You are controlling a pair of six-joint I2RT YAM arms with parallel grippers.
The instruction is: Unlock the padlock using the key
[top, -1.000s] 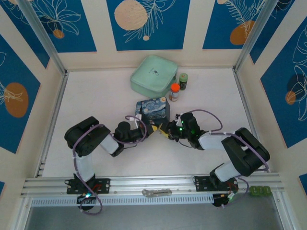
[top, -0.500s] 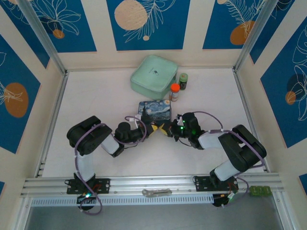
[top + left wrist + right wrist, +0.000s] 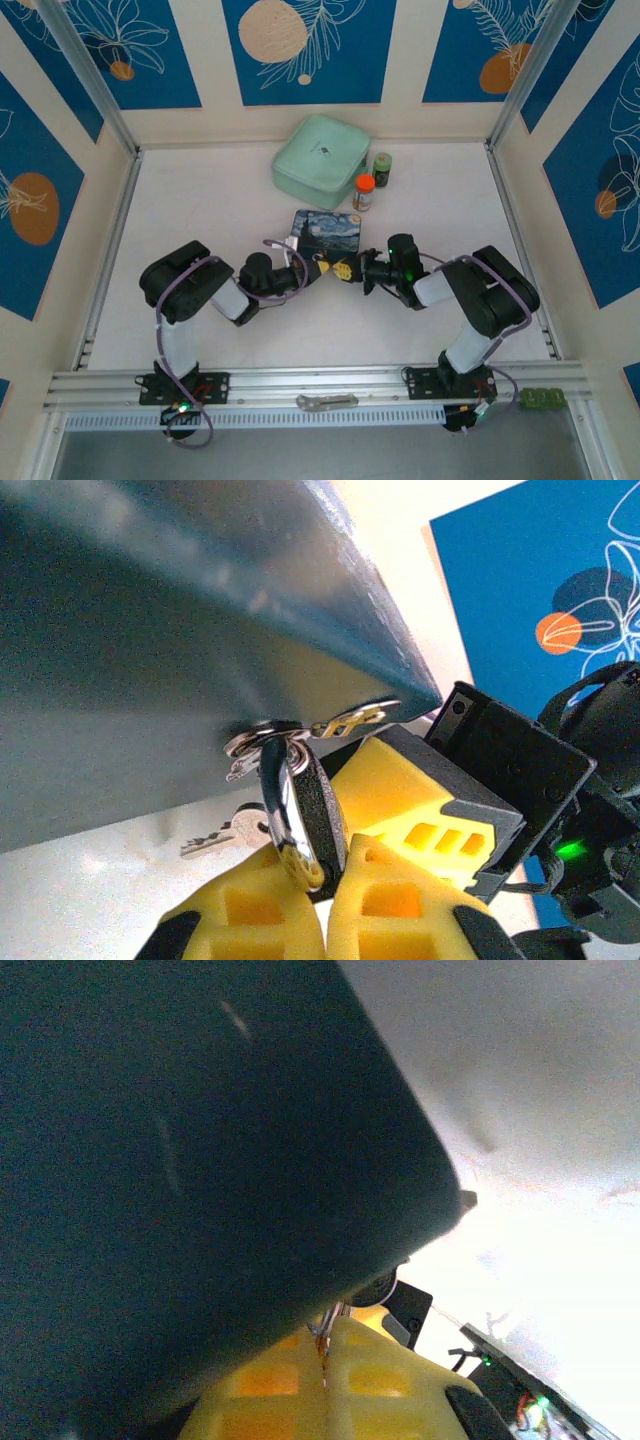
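I can see my left gripper pinches the padlock's near edge with its fingertips, so I should open my right gripper and back it off while my left gripper takes the padlock's body (image 3: 325, 810) deeper.
In the left wrist view the padlock (image 3: 310, 815), a small dark body with a silvery edge, stands upright between my left gripper's yellow fingers (image 3: 240, 915). The left gripper (image 3: 330, 870) is shut on it. A ring of silvery bits (image 3: 262, 742) sits at its top, and a spare key (image 3: 222, 835) hangs below. My right gripper (image 3: 325, 1350) is shut on the key (image 3: 332, 1322), a thin metal sliver between its pads. Seen from above, the left gripper (image 3: 325, 268) and the right gripper (image 3: 352, 270) meet tip to tip just in front of the blue tin (image 3: 327, 230).
The blue tin (image 3: 150, 630) looms right behind the padlock and darkens the right wrist view (image 3: 180, 1140). A mint-green box (image 3: 320, 158) and two small bottles (image 3: 364, 192) (image 3: 382, 168) stand further back. A flat silver metal piece (image 3: 326, 401) lies on the front rail.
The right gripper has closed, and its arm has folded in towards the left gripper. The blue tin has shifted slightly right and turned. The left gripper has held the padlock throughout.
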